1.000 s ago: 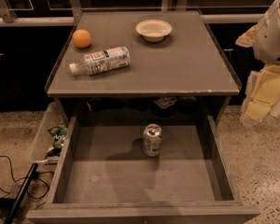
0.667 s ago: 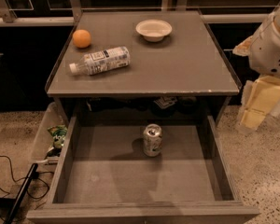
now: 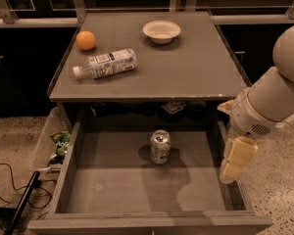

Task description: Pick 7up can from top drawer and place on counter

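Observation:
My gripper goes to the 7up can in the open top drawer next and closes around the middle of its body [image 3: 160, 149].
The 7up can [image 3: 160, 147] stands upright in the open top drawer [image 3: 112, 185], near the middle of its back half. The grey counter [image 3: 186, 67] lies above it. My gripper [image 3: 236, 159] hangs at the end of the white arm, pointing down over the drawer's right wall. It is to the right of the can and apart from it, and it holds nothing that I can see.
On the counter lie a clear plastic bottle [image 3: 106, 63] on its side, an orange [image 3: 85, 40] at the back left, and a white bowl [image 3: 161, 31] at the back. A bin with a green packet [image 3: 61, 143] and cables [image 3: 10, 195] are on the floor to the left.
The arm has swung left and down, from beside the counter's right edge to over the drawer's right wall. The can and the things on the counter have not moved.

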Controlling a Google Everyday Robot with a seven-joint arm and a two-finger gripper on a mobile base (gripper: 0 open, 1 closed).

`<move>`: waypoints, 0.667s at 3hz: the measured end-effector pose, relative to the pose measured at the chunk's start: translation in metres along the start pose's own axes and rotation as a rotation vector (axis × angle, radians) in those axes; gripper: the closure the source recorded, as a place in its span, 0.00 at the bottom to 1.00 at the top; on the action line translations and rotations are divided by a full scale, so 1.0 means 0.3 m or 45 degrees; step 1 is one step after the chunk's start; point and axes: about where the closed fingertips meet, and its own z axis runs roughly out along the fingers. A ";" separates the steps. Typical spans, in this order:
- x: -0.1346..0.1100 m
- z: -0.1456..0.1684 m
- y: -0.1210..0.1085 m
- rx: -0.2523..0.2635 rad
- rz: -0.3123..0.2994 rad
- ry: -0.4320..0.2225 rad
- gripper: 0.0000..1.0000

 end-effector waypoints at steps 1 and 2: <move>0.000 0.000 0.000 0.000 0.000 0.000 0.00; 0.011 0.087 -0.005 -0.014 0.030 -0.016 0.00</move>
